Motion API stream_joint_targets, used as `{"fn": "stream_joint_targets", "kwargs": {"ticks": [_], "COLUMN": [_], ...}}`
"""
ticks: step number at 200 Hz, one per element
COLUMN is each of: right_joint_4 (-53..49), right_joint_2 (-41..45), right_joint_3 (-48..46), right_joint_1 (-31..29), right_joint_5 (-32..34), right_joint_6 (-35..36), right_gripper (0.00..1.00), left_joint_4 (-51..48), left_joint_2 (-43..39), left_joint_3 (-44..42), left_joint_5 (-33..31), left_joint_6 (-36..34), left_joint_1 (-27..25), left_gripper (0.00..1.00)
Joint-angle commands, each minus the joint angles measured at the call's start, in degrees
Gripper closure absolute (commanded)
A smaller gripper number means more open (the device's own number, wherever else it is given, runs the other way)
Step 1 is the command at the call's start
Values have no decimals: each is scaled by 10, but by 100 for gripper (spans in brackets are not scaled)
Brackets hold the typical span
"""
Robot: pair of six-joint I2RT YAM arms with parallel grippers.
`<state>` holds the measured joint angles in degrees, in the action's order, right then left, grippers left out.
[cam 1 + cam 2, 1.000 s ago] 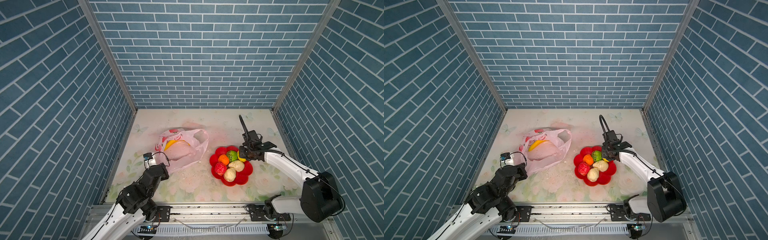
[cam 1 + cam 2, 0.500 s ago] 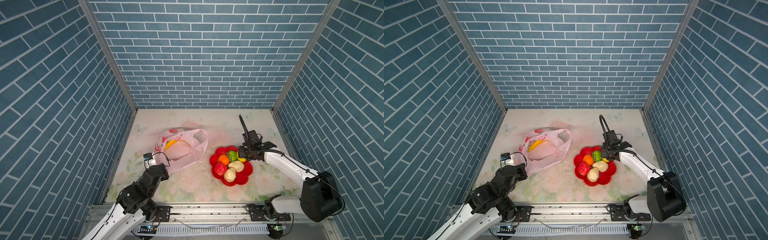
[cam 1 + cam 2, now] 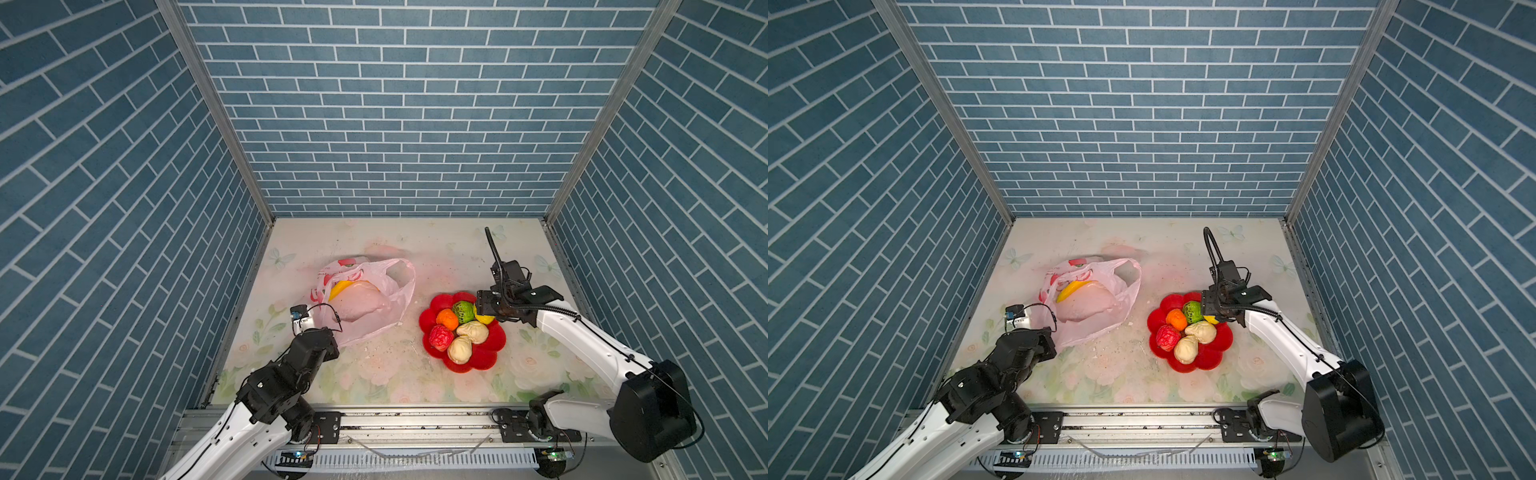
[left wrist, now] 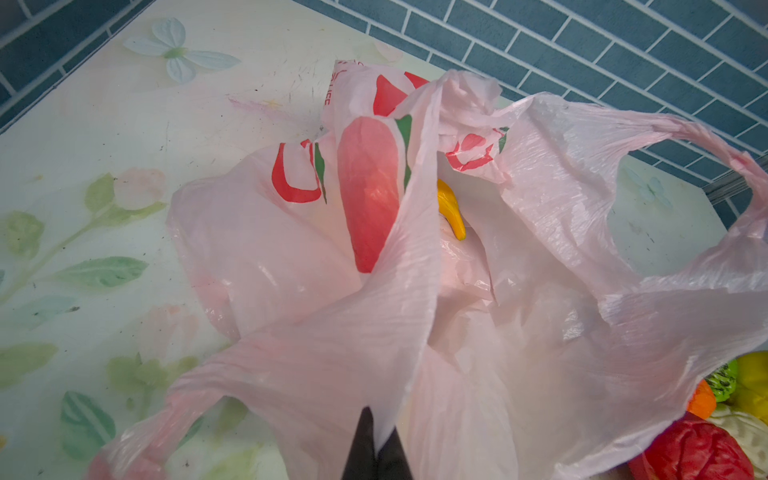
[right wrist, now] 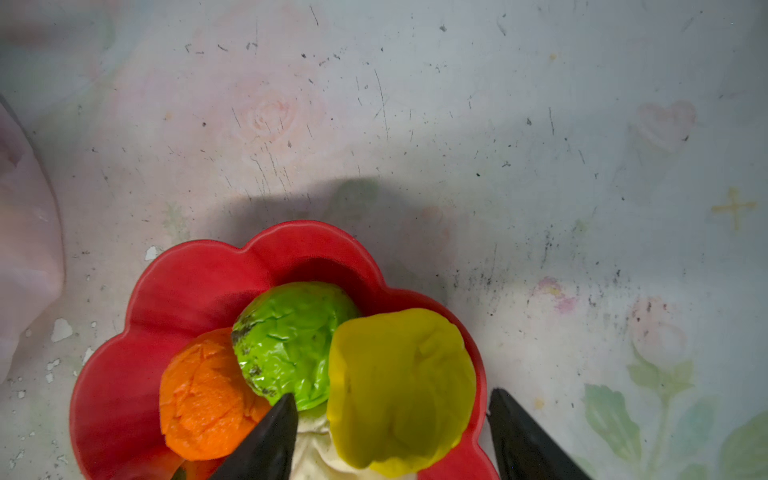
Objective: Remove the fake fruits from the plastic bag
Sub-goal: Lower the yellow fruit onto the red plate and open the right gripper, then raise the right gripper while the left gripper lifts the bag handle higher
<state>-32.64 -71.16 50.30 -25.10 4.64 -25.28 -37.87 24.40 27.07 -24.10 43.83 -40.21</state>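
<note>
I have the bag's near edge in my left gripper, far from the banana. So next my left gripper takes the rim (image 3: 322,290) next to the banana before my right gripper reaches in.
The pale-pink plastic bag (image 3: 365,307) lies left of centre, and a yellow banana (image 3: 345,286) shows in its mouth. My left gripper (image 4: 376,440) is shut on a fold of the bag's near edge. A red flower-shaped dish (image 3: 490,345) holds an orange fruit (image 3: 447,319), a green one (image 3: 463,311), a wrinkled red one (image 3: 441,337), two cream ones (image 3: 472,331) and a yellow one (image 5: 399,382). My right gripper (image 5: 390,399) hangs open over the dish's far right side. The yellow fruit lies between its fingers, and neither touches it.
Blue brick-pattern walls close the table on three sides. A metal rail (image 3: 415,419) runs along the front edge. Small white flakes (image 3: 374,351) dot the flowered tabletop between bag and dish. The bag's loop handle (image 4: 706,137) stands toward the back wall.
My right gripper's jaws have spread apart around the yellow fruit, which now rests in the dish. The left arm and the bag have stayed still.
</note>
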Motion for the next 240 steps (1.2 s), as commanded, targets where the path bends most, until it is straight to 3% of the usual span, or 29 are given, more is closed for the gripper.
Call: {"fn": "stream_joint_targets", "kwargs": {"ticks": [1, 76, 117, 176, 205, 240], "right_joint_4": [-20, -5, 17, 53, 70, 89], "right_joint_2": [28, 50, 47, 29, 25, 28], "right_joint_3": [13, 35, 35, 47, 53, 50], "right_joint_1": [1, 1, 1, 0, 1, 0], "right_joint_5": [-1, -30, -39, -58, -71, -91], "right_joint_6": [-10, -12, -13, -13, -14, -21], "right_gripper": [26, 26, 27, 27, 27, 27], "left_joint_4": [-10, -47, -80, -145, -177, -222], "left_joint_2": [9, 37, 48, 72, 118, 250], "left_joint_3": [18, 63, 93, 164, 231, 341], "left_joint_5": [4, 12, 12, -3, -10, 20], "left_joint_6": [-15, -37, -41, -45, -75, -155], "left_joint_1": [-1, -1, -1, -1, -1, 14], "left_gripper": [99, 88, 68, 49, 41, 24]}}
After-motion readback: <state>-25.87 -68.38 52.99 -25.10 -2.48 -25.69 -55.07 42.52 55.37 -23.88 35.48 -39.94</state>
